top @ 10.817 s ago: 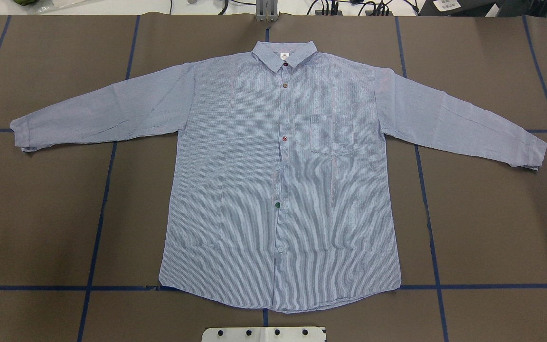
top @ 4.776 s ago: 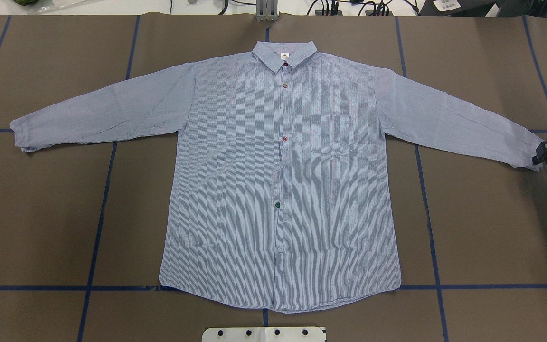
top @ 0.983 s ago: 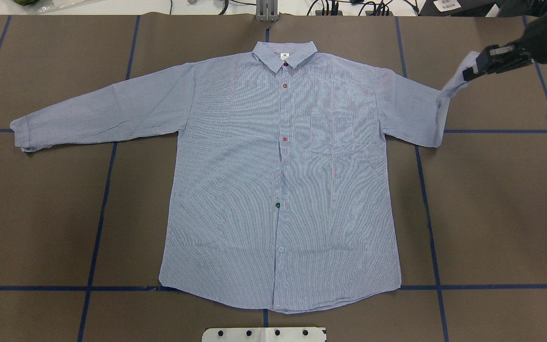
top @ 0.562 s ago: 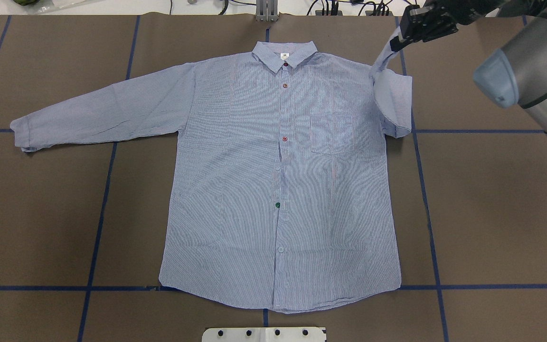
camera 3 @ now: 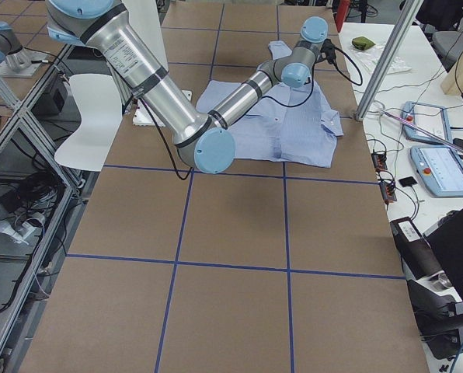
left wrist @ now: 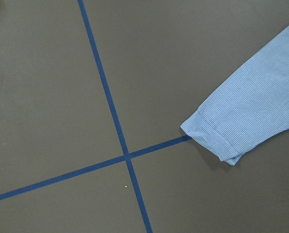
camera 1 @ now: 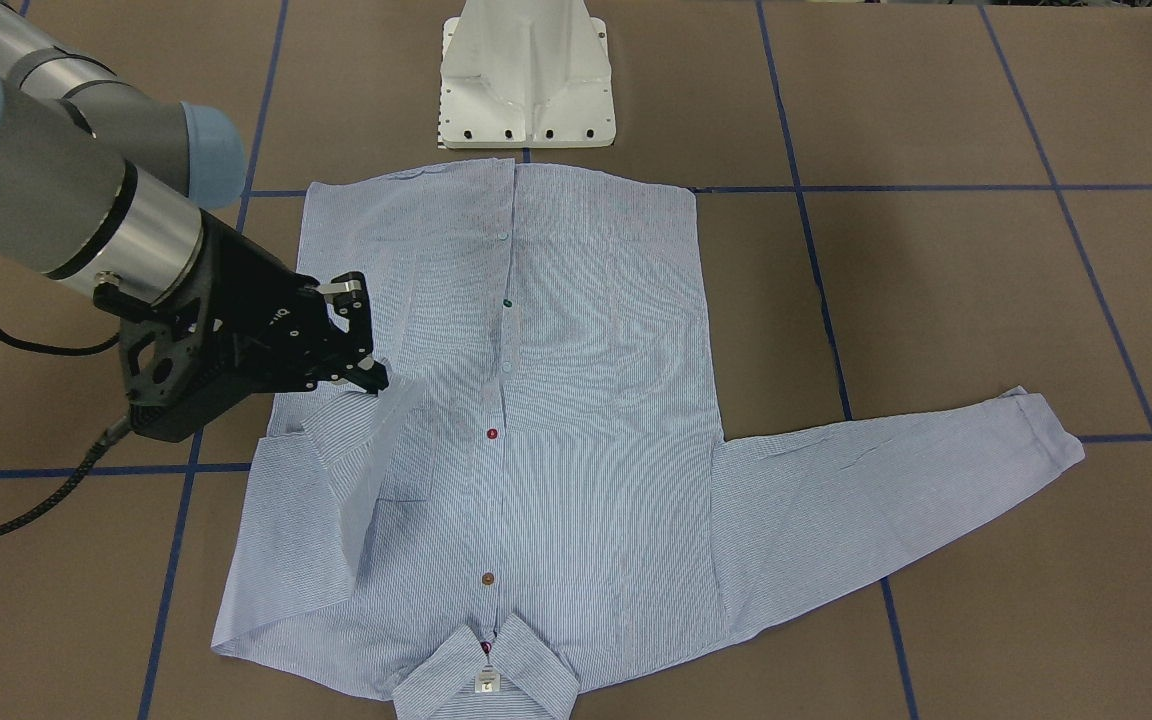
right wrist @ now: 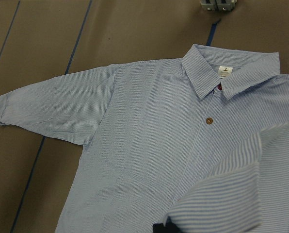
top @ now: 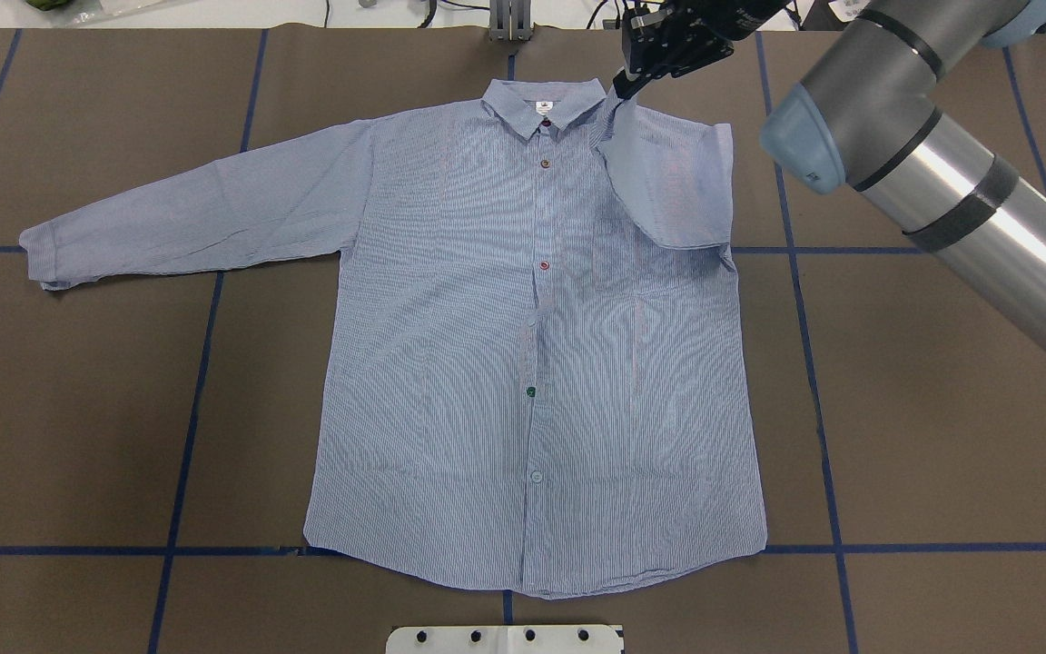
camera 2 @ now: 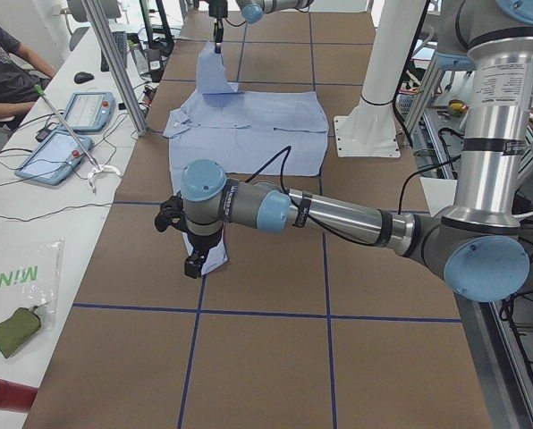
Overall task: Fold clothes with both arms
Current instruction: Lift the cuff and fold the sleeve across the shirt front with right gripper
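My right gripper needs to let go of the cuff on the shirt's chest [camera 1: 646,494] [right wrist: 126,137], close to the armpit of the stretched-out sleeve.
The light-blue striped shirt [top: 532,345] lies flat, front up, with its collar [top: 541,100] at the far side. My right gripper [top: 625,84] is shut on the cuff of the shirt's right sleeve [top: 668,182]. It holds the cuff raised beside the collar, so the sleeve drapes back over the chest pocket. From the front, this gripper [camera 1: 368,375] pinches the lifted cuff. The left sleeve [top: 196,213] lies stretched out flat. My left gripper [camera 2: 193,262] hovers to the left of the left cuff [left wrist: 222,131]; I cannot tell whether it is open or shut.
The brown table [top: 941,409] carries a grid of blue tape lines. The white pedestal base [camera 1: 526,80] stands just beyond the shirt's hem. A side bench holds tablets [camera 2: 56,152], and a person [camera 2: 7,63] sits beside it.
My right gripper came in from the right, closed on the right cuff, lifted it and carried it leftward over the shirt to the collar. The rest of the shirt has not moved.
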Robot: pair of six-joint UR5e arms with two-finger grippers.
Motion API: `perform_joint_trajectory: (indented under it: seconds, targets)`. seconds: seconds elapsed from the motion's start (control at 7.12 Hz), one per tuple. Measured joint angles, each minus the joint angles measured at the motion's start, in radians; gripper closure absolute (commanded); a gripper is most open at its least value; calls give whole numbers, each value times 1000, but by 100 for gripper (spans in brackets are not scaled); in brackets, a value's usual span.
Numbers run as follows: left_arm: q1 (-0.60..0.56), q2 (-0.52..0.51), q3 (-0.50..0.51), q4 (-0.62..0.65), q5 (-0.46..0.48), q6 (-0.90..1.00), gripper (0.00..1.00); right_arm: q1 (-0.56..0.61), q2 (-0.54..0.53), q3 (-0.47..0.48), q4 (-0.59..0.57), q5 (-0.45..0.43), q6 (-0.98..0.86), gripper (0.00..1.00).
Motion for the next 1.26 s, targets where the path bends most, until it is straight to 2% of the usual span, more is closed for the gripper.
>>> perform_joint_trajectory:
  seconds: [0.7, 0.84, 1.12, 1.26]
  targets:
    - [0, 0, 0, 0, 0, -2, 0, -134, 104, -106, 5, -144, 0, 100]
    - [0, 0, 1, 0, 0, -3, 0, -166, 155, -163, 5, -185, 0, 100]
    - [0, 1, 4, 0, 0, -3, 0, -234, 278, -337, 32, -288, 0, 100]
    - [0, 0, 9, -3, -1, -4, 0, -268, 303, -403, 69, -345, 0, 20]
